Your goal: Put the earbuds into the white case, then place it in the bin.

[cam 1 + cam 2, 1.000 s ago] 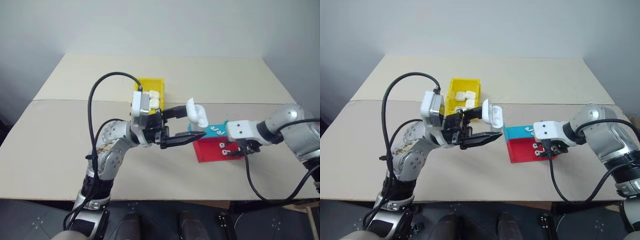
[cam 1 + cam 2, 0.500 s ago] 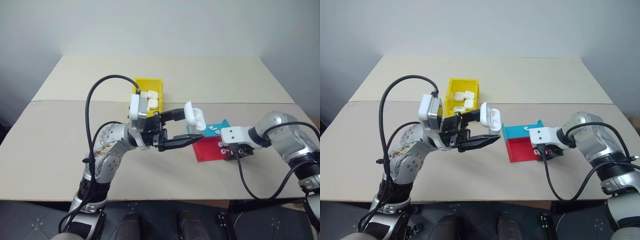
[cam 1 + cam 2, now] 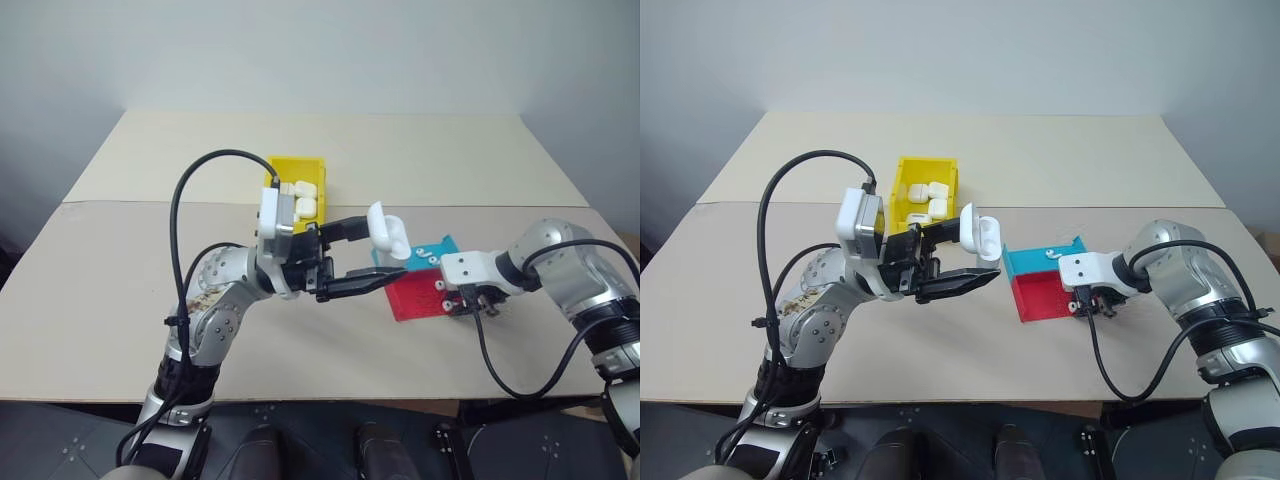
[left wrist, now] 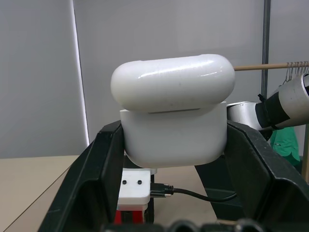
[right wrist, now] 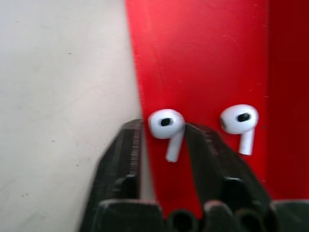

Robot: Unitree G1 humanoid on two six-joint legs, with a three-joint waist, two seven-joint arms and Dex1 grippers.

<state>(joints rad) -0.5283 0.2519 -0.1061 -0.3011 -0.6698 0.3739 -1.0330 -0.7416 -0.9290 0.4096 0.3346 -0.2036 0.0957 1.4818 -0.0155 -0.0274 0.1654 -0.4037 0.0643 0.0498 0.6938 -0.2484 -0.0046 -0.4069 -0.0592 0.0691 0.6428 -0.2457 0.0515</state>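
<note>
My right gripper needs to let go of the earbud in the open white case [image 3: 392,223] beside its raised lid, above the table.
My left gripper [image 3: 386,250] is shut on the white case [image 3: 388,232], held above the middle of the table with its lid flipped open. In the left wrist view the case [image 4: 174,111] sits squeezed between both fingers. My right gripper [image 3: 470,305] points down into the red tray [image 3: 412,302]. There its fingers [image 5: 130,150] close on the head of one earbud [image 5: 166,124], stem towards the wrist. A second earbud [image 5: 240,119] lies free on the red floor beside it. The yellow bin [image 3: 300,163] stands behind my left hand.
Several white cases [image 3: 306,192] lie in the yellow bin. A teal tray [image 3: 440,246] holding small white earbuds [image 3: 428,258] adjoins the red tray's far side. Black cables loop from both wrists. The table's front edge runs near my arms.
My right gripper sank a little into the red tray and its fingers closed in around one earbud. The left gripper kept the open case still.
</note>
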